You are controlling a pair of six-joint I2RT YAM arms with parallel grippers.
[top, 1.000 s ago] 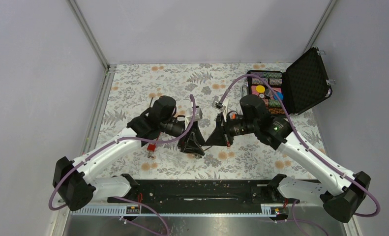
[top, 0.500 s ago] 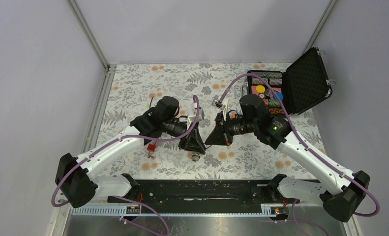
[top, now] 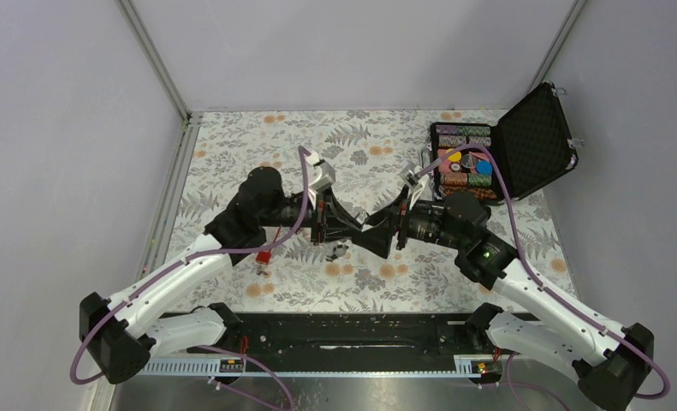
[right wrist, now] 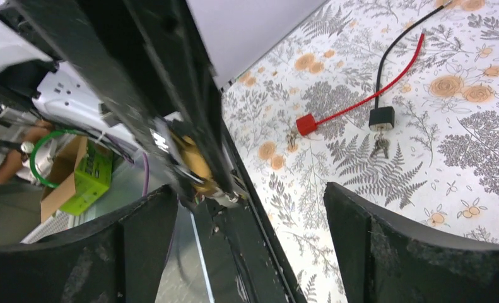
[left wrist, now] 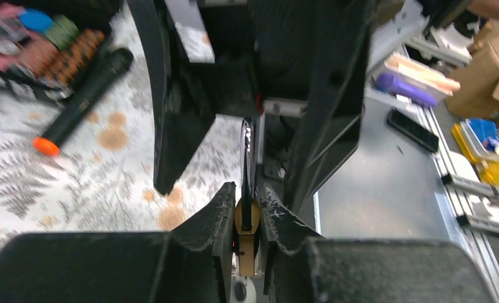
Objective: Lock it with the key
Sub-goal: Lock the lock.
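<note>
I will let go of the brass padlock with my left gripper on the cloth (top: 375, 176) just in front of the back orange flower pair.
My left gripper (left wrist: 248, 188) is shut on a small brass padlock (left wrist: 247, 237) with a silvery metal shackle running forward from it. The key (top: 339, 250) is a tiny silvery cluster just below the two grippers in the top view. A silvery bit (right wrist: 226, 197) also shows at the brass body's end in the right wrist view. My right gripper (right wrist: 250, 188) faces the left gripper (top: 362, 224) tip to tip. It stands wide open, and its fingers (left wrist: 177, 126) flank the left gripper's tips without touching the padlock.
A red cable lock (right wrist: 306, 124) and a black cable lock (right wrist: 381, 117) with small keys (right wrist: 379, 146) lie on the floral cloth. An open black case (top: 531, 141) of poker chips (top: 465, 163) stands back right, and a black microphone (left wrist: 86, 95) lies near it.
Both arms lifted a little, still facing each other. The left gripper closed on the brass padlock, the right gripper opened wide, and the key cluster rose with them.
</note>
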